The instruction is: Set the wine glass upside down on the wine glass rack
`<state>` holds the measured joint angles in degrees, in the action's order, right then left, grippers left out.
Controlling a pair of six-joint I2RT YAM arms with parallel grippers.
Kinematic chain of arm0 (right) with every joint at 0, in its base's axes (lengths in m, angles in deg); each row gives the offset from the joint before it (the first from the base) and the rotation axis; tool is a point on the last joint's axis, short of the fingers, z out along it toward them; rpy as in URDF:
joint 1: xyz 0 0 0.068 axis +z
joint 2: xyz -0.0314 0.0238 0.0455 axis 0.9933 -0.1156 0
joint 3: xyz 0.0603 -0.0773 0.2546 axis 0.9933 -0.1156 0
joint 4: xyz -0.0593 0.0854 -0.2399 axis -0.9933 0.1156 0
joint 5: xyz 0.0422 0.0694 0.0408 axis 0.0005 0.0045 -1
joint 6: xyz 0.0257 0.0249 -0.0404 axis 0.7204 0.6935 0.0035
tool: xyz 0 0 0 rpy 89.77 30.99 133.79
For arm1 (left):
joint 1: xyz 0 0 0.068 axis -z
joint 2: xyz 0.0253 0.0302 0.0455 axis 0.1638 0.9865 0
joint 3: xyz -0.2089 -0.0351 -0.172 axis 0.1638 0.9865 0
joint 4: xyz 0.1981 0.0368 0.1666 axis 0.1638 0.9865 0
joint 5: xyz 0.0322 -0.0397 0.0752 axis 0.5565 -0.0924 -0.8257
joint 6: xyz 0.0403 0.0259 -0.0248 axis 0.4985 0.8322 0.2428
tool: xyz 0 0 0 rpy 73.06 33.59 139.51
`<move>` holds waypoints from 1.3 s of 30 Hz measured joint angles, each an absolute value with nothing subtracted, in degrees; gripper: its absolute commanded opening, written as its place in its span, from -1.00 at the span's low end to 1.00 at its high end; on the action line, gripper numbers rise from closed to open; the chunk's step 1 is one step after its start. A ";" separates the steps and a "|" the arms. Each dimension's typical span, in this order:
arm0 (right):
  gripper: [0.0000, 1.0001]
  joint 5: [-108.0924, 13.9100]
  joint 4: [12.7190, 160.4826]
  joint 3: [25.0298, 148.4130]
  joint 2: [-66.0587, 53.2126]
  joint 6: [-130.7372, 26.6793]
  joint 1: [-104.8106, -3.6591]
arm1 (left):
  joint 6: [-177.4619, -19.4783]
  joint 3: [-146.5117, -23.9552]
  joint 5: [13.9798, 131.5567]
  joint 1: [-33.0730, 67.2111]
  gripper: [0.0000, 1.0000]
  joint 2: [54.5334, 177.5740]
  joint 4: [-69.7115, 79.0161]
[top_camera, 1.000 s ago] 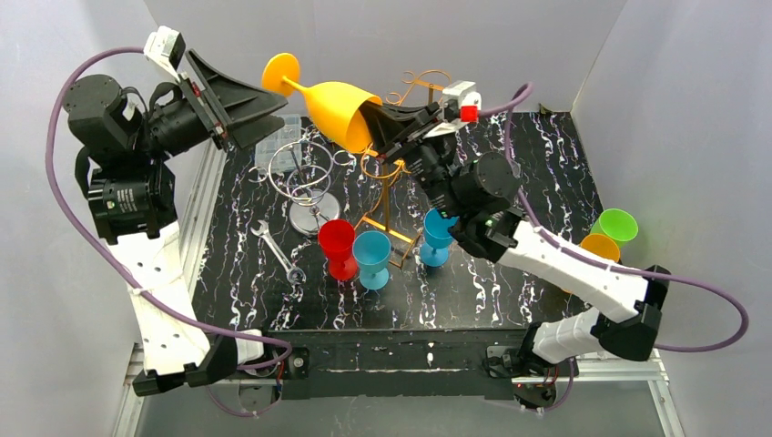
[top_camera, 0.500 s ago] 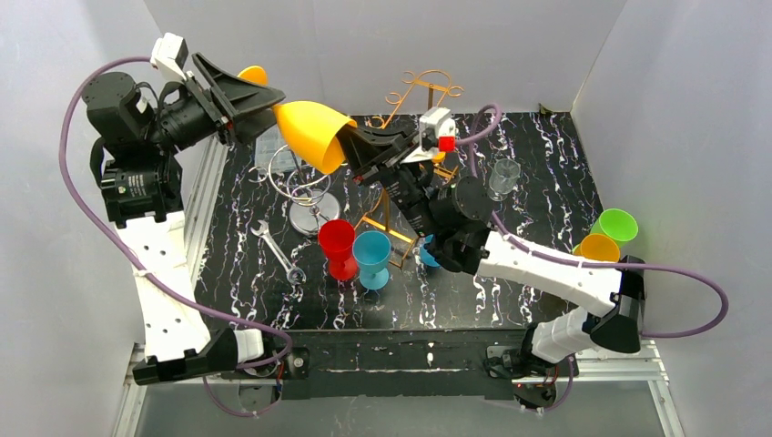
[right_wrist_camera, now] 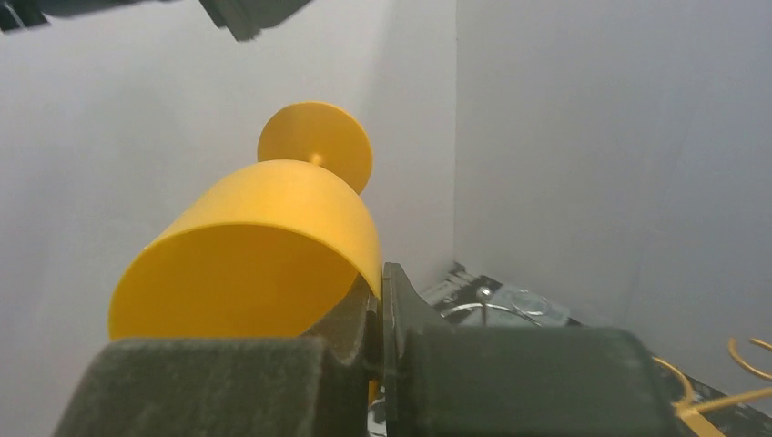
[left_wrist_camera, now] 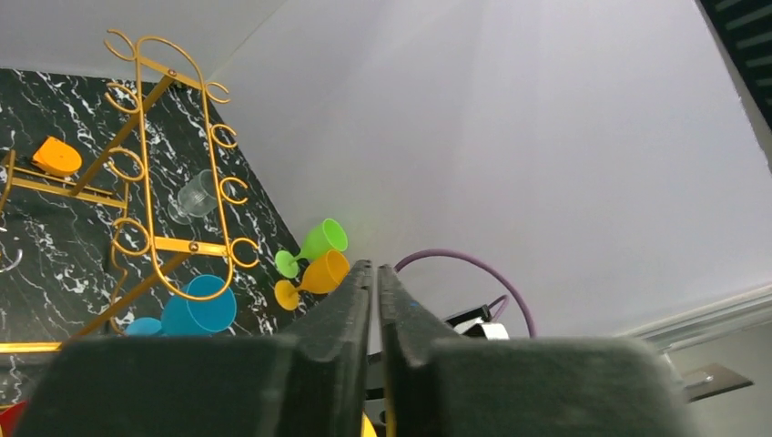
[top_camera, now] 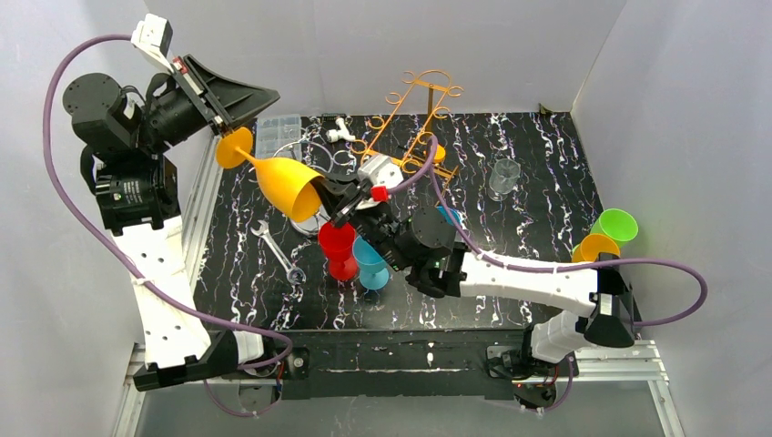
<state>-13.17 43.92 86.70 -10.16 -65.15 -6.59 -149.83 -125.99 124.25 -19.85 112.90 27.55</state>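
Next, my left gripper opens and takes the glass's stem (top_camera: 248, 157) while my right gripper pinches the yellow wine glass's rim, before my right gripper grasps the glass's bowl.
A yellow wine glass (top_camera: 289, 182) hangs on its side over the table's left half, with its foot (top_camera: 233, 149) pointing at the left arm. My right gripper (top_camera: 332, 196) is shut on its rim, one finger inside the bowl (right_wrist_camera: 264, 237) and one outside. The gold wire wine glass rack (top_camera: 411, 116) stands at the back middle, right of the glass and also in the left wrist view (left_wrist_camera: 173, 164). My left gripper (top_camera: 271, 94) is raised just above the glass's foot without touching it. Its jaws (left_wrist_camera: 374, 269) are closed to a thin slit with nothing between them.
Red (top_camera: 337, 241) and blue (top_camera: 370, 257) cups stand under the right arm, another blue cup (top_camera: 448, 216) by the rack. A silver wire stand (top_camera: 305, 205), a wrench (top_camera: 278, 250), a clear box (top_camera: 278, 132), a clear glass (top_camera: 502, 177), green (top_camera: 615, 224) and orange (top_camera: 596, 246) cups lie around.
The right arm has carried the yellow glass from beside the rack down and to the left. The left gripper has gone from wide open to shut on nothing.
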 measured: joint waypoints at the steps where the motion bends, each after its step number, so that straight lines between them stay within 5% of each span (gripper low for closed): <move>1: -0.97 -12.71 43.92 86.15 -10.18 -65.96 -6.35 | -149.94 -125.31 124.47 -19.85 -0.32 112.59 27.05; 5: -0.97 -8.47 41.34 84.36 -10.49 -73.08 -4.84 | -149.63 -121.07 125.98 -19.85 0.55 110.60 26.00; 9: -0.97 -5.93 36.01 84.60 -11.80 -83.18 -4.18 | -148.67 -120.92 126.85 -19.85 0.91 110.47 26.70; 18: -0.97 -5.32 25.58 90.66 -15.84 -102.52 -4.18 | -147.27 -123.32 126.37 -20.70 0.91 109.97 29.43; 24: -0.97 -6.24 21.76 91.51 -15.84 -108.40 -3.29 | -147.10 -120.81 125.50 -21.11 0.74 108.85 29.63; 28: -0.97 -7.29 21.21 91.99 -15.84 -108.91 -1.58 | -147.31 -119.78 124.34 -21.18 0.42 109.09 29.15; 35: -0.97 -6.74 19.31 92.78 -18.11 -108.80 -0.45 | -150.11 -118.53 123.29 -21.31 -0.81 110.34 27.16; 38: -0.92 -6.22 16.42 92.86 -20.37 -109.54 -0.60 | -151.51 -118.53 123.47 -21.48 -1.00 110.36 27.18; 39: -0.74 -6.13 15.83 92.91 -20.82 -109.89 -0.58 | -152.21 -118.51 123.47 -21.66 -1.00 110.34 27.36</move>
<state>-6.13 15.83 92.91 -20.82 -109.89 -0.58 -152.21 -118.51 123.47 -21.66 110.34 27.36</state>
